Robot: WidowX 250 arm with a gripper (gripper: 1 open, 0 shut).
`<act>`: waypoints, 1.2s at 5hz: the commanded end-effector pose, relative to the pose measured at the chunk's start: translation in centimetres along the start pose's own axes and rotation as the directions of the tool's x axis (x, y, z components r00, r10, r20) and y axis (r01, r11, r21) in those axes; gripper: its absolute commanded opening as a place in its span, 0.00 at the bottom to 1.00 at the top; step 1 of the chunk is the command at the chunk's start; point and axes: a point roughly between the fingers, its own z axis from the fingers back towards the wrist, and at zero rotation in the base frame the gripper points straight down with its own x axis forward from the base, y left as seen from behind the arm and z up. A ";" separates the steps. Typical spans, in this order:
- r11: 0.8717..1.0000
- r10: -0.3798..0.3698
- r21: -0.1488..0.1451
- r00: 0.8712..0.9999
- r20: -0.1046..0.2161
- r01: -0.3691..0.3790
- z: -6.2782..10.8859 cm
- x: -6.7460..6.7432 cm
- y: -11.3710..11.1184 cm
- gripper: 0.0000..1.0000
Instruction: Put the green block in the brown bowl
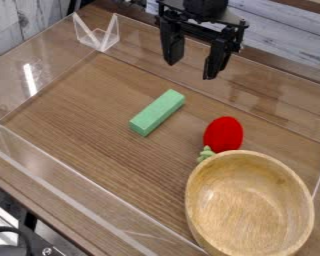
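The middle of the green block (pixel 157 113), between the block's two ends, is the spot my gripper will go down to next and close on.
The green block (pixel 157 111), a flat light green bar, lies diagonally on the wooden table near the middle. The brown bowl (pixel 296 185), wide, shallow and of light wood, sits empty at the front right. My gripper (pixel 191 59) hangs above the back of the table, up and to the right of the block, well clear of it. Its two dark fingers (pixel 168 47) point down and stand apart with nothing between them.
A red strawberry-like toy (pixel 224 133) with green leaves rests against the bowl's back rim. Clear plastic walls (pixel 43 75) fence the table on the left and front. A clear folded stand (pixel 95 35) sits at the back left.
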 end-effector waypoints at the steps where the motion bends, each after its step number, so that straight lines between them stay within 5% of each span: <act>1: 0.999 -0.038 0.008 0.999 -0.017 0.038 -1.2 -0.6 1.0 1.00; 3: 0.999 -0.028 0.030 0.999 -0.022 0.029 -4.1 -0.2 5.3 1.00; 5: 1.000 -0.006 0.030 1.000 -0.014 0.006 -5.9 -0.2 4.6 1.00; 6: 0.998 -0.058 0.031 0.998 -0.001 0.058 -7.3 0.3 3.8 1.00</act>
